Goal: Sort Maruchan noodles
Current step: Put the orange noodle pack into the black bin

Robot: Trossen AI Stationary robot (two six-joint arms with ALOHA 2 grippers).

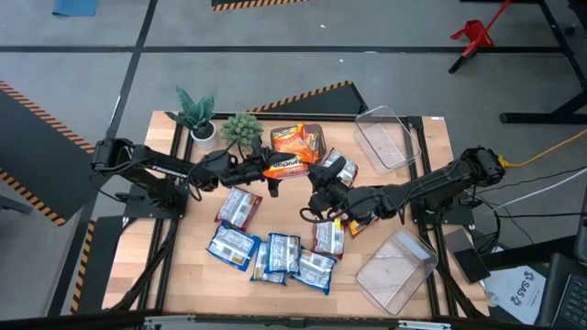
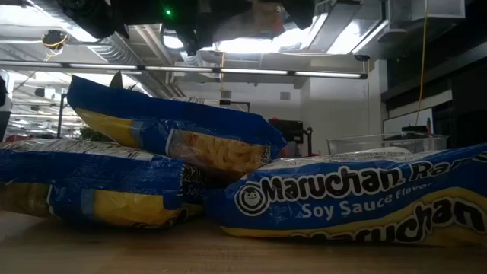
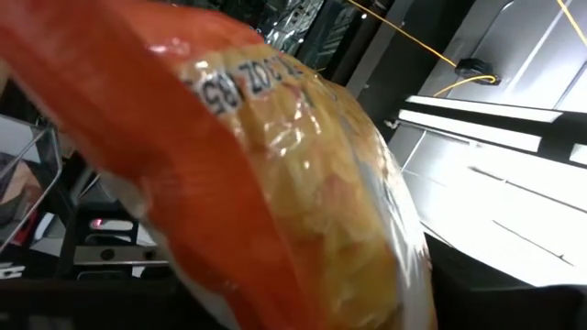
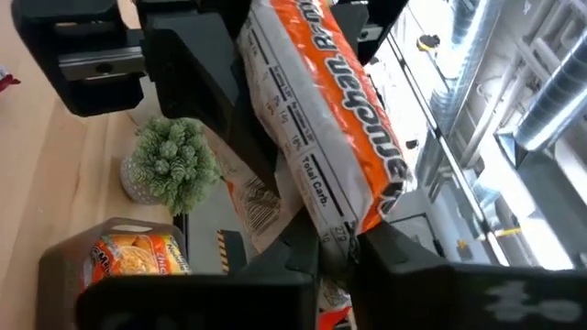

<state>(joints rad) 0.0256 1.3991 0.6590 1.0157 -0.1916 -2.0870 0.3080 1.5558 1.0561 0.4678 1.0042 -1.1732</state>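
Observation:
Next, I let go of the orange Maruchan packet with my left gripper on top of the orange packets in the dark tray [image 1: 293,148].
An orange Maruchan packet [image 1: 285,165] hangs in the air between both grippers, above the table's middle; it fills the left wrist view [image 3: 275,183] and slants across the right wrist view [image 4: 321,119]. My left gripper [image 1: 268,170] is shut on the packet's left end, my right gripper [image 1: 316,179] [image 4: 337,243] on its right end. Several blue-and-white packets [image 1: 275,257] [image 2: 342,202] lie flat and partly overlapping near the table's near edge. More orange packets [image 1: 298,139] lie in a dark tray [image 4: 55,266] at the far side. My left gripper holds the orange packet by its left end [image 4: 284,27], pinched between its two fingers, coming level from the table's left. The packet is lifted clear of the table. My right gripper pinches the crimped seam at the packet's other end [image 4: 353,225] between its fingertips [image 4: 303,252], coming from the table's right. The packet spans the gap between the two grippers.
Two small potted plants [image 1: 197,115] [image 1: 243,128] stand at the far left, the nearer one [image 4: 170,165] just under the left arm. Clear bins sit at the far right [image 1: 385,137] and near right [image 1: 394,270]. A red-brown packet [image 1: 353,225] lies under the right arm.

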